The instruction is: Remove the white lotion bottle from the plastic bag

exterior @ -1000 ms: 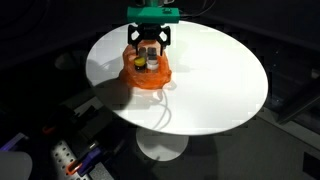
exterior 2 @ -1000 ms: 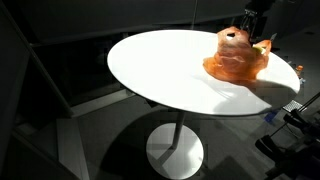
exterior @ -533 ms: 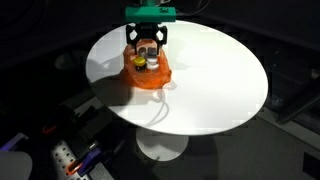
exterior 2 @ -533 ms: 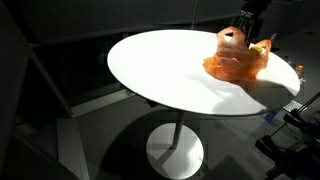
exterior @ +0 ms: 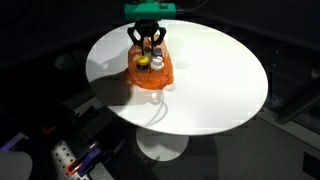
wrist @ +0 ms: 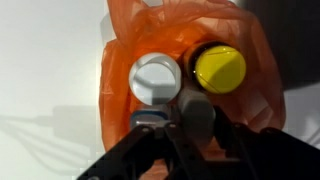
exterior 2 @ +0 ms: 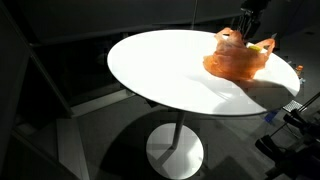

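The robot's gripper should set the white lotion bottle down on the bare white table (exterior: 180, 105) next to the orange plastic bag. The bottle is still inside the bag.
An orange plastic bag (exterior: 150, 76) (exterior 2: 235, 65) (wrist: 128, 40) sits open near the far edge of a round white table (exterior: 220, 80) (exterior 2: 160, 70). Inside stands the white lotion bottle (exterior: 143, 61), whose round grey top (wrist: 157, 78) shows from above, with a yellow-capped bottle (exterior: 158, 62) (wrist: 220, 68) beside it. My gripper (exterior: 148, 47) (exterior 2: 243, 28) (wrist: 185, 125) reaches down into the bag's mouth. Its fingers are drawn together on the white lotion bottle, with its grey rounded top pinched between them.
The bag lies close to the table's rim on the arm's side. The floor around the table is dark; a perforated metal plate (exterior: 65, 158) and cables lie below the near edge. A table pedestal (exterior 2: 176, 150) stands underneath.
The fingers stood wide apart around the bottles a second ago and have now closed together inside the bag. The bag's top has shifted slightly; the arm has stayed in place.
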{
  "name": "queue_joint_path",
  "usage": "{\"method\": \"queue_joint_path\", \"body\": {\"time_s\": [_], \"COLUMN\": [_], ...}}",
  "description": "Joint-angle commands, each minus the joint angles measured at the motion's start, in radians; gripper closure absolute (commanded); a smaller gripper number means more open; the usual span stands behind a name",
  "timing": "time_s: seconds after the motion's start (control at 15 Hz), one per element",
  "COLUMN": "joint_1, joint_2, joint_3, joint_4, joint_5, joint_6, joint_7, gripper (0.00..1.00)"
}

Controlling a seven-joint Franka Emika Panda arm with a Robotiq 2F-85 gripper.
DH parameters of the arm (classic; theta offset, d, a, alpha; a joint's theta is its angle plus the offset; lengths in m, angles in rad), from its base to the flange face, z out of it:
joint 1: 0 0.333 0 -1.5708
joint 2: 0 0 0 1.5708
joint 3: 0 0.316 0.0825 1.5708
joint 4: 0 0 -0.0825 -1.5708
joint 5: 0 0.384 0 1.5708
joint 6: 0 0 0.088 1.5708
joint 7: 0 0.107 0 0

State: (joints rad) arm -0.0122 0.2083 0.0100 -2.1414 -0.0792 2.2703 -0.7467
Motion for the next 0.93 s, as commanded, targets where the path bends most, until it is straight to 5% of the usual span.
{"method": "queue_joint_path", "body": {"time_s": [0.0,0.47,0.87], "joint_1": [-0.011,-0.013,-0.062], "joint_2": [-0.04,-0.185,-0.255], "joint_3": [0.01,0.0,-0.078], "joint_4": [-0.002,-0.019,0.015], "joint_5": [-0.007,0.021,0.046], "joint_6": [-0.017,-0.078,-0.129], "joint_7": [0.017,0.011,0.023], "gripper": [0.9,0.9,0.9]}}
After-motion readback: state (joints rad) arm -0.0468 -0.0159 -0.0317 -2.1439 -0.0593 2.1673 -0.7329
